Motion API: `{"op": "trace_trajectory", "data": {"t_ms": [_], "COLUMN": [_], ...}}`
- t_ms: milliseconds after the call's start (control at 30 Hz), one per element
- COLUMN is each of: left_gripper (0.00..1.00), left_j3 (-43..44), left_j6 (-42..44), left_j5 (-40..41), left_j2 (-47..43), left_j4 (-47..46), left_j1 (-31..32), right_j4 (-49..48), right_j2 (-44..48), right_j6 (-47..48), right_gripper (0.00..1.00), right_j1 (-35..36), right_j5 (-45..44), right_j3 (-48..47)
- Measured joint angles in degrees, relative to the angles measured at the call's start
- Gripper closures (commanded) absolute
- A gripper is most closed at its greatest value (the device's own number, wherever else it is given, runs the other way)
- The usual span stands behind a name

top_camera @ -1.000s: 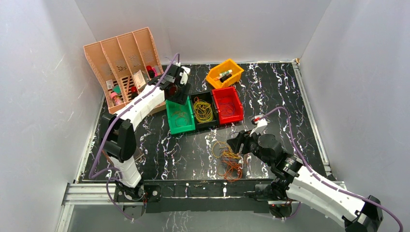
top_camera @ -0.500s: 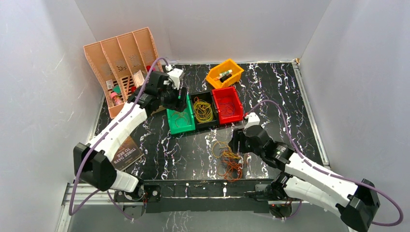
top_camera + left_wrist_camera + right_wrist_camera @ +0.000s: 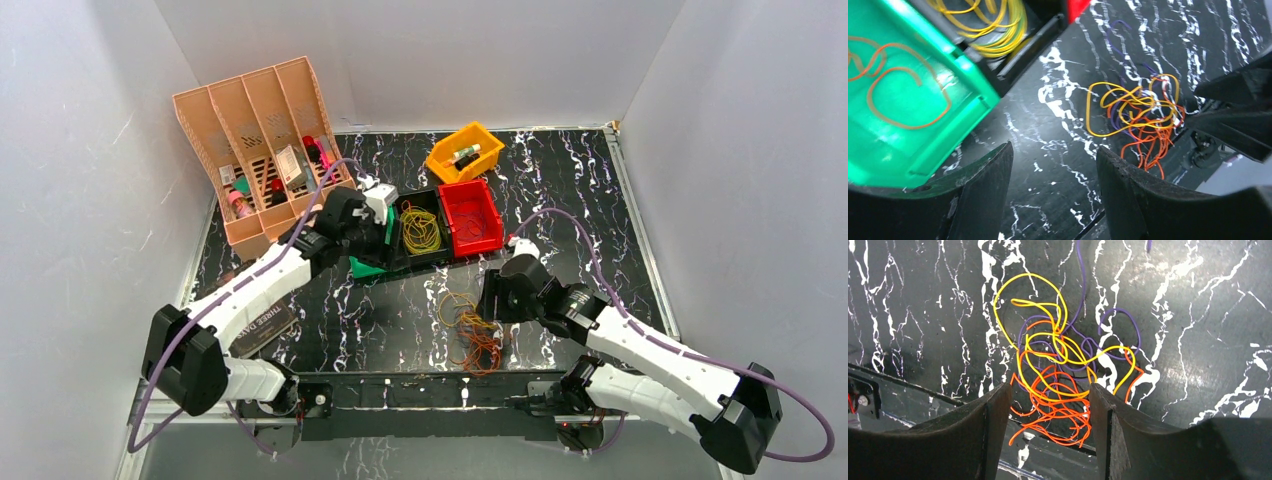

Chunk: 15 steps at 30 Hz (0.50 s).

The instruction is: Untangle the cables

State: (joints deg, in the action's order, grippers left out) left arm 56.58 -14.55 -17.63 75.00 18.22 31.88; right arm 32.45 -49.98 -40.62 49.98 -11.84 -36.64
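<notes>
The robot's left gripper will next go to the yellow cable's outer loop (image 3: 453,294) (image 3: 1092,86), on the tangle's side nearest the black bin, and close there.
A tangle of thin orange, yellow and purple cables (image 3: 470,328) lies on the black marble table near the front edge. It also shows in the left wrist view (image 3: 1138,115) and the right wrist view (image 3: 1058,375). My right gripper (image 3: 490,298) is open and empty, just right of the tangle, with its jaws (image 3: 1049,387) framing the orange loops from above. My left gripper (image 3: 385,238) is open and empty over the green bin (image 3: 908,100), its jaws (image 3: 1054,148) above bare table. An orange loop (image 3: 908,95) lies in the green bin. Yellow loops (image 3: 420,230) fill the black bin.
A red bin (image 3: 470,220) stands right of the black bin, and a yellow bin (image 3: 463,152) behind them. A peach file organiser (image 3: 255,140) stands at the back left. A book (image 3: 262,320) lies at the front left. The metal rail (image 3: 430,385) borders the tangle.
My left arm has swung from beside the organiser forward and right, and now covers the green bin. My right gripper has edged left toward the tangle.
</notes>
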Motion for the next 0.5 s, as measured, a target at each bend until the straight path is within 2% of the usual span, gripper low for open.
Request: {"op": "trace_trajectory", "data": {"t_ms": [200, 333, 500], "left_gripper": [0.40, 0.44, 0.44], "left_j3": [-0.13, 1.70, 3.76], "left_j6": [-1.14, -0.15, 3.04], "left_j5": [0.00, -0.31, -1.57], "left_j2": [2.69, 9.22, 17.29], "left_j4": [-6.40, -9.55, -12.68], "left_j1": [7.50, 11.39, 15.02], "right_j4": [1.88, 0.79, -0.92], "right_j2": [1.14, 5.29, 10.93], "right_j6": [-4.81, -6.99, -7.52], "right_gripper": [0.34, 0.34, 0.34], "right_j1": [-0.02, -0.02, -0.02], "right_j5": [-2.89, -3.54, -3.48], "right_j3": [0.02, 1.05, 3.85]}}
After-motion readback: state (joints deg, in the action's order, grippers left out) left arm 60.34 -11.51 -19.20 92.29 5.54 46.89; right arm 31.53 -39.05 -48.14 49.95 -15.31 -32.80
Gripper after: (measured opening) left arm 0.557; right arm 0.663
